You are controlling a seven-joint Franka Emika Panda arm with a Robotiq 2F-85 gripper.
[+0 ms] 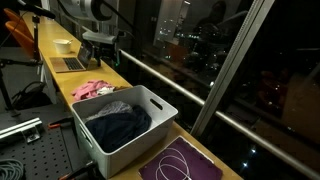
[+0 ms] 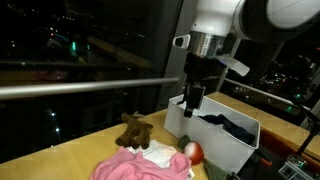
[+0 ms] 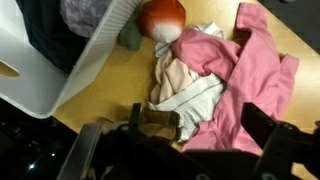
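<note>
The fingers of my gripper should close on the pink garment's edge [image 1: 100, 90] [image 3: 212, 104] next to the white and beige cloth and grab both together.
My gripper [image 2: 193, 100] hangs open and empty above the wooden table, next to a white bin [image 2: 215, 145]. In the wrist view its fingers [image 3: 195, 118] straddle a pile of clothes: a pink garment [image 3: 250, 70] and a white and beige cloth [image 3: 185, 85]. A brown plush toy [image 3: 160, 120] lies by one finger. A red round thing [image 3: 162, 15] sits against the bin [image 3: 40, 80]. The bin holds dark clothes [image 1: 118, 122]. The plush [image 2: 134, 131] and the pink garment [image 2: 140, 165] also show in an exterior view, below the gripper.
A purple mat with a white cable [image 1: 180, 162] lies past the bin [image 1: 120, 155]. A laptop [image 1: 70, 64] and a small bowl [image 1: 63, 44] sit at the far end of the table. A window with a metal railing [image 1: 190, 85] runs along the table. A metal breadboard [image 1: 30, 150] stands beside it.
</note>
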